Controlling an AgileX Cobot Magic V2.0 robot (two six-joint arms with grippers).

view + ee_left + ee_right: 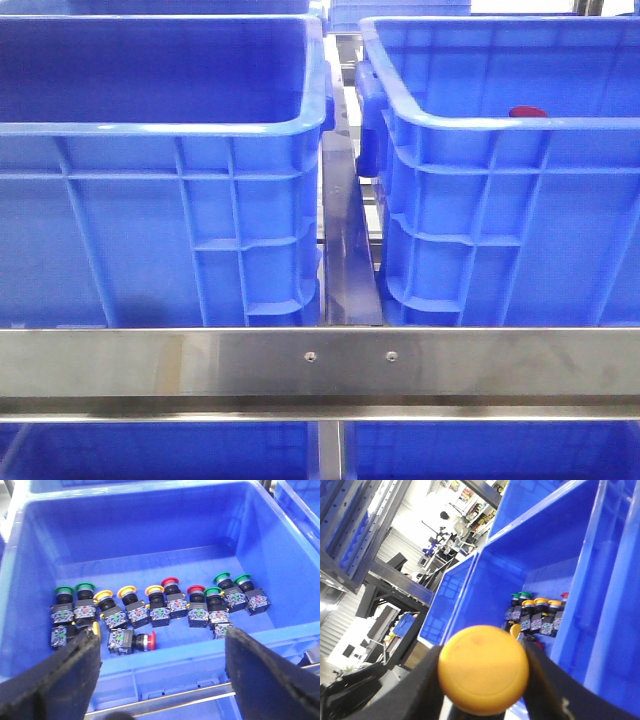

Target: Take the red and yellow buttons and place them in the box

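Observation:
My right gripper is to put the yellow-orange button, now in front of a blue crate, down in the blue crate (613, 112), beside the dark red cap.
My right gripper (483, 672) is shut on a yellow-orange button cap (483, 667), which fills the space between its black fingers. Behind it is a blue crate (540, 555) holding several buttons. My left gripper (161, 636) is open and empty, above the near wall of a blue crate (150, 555). On that crate's floor stand yellow buttons (126, 589) and red buttons (170, 581), and one red button (150, 641) lies on its side. In the front view two twin crates stand side by side, and a dark red cap (527, 111) peeks over the right crate's rim (480, 124). Neither gripper shows there.
Green buttons (85, 586) stand among the others in the crate. A steel rail (320, 360) runs across in front of both crates, with a narrow gap (345, 230) between them. More blue crates sit below the rail and behind. A workshop with racks shows far off.

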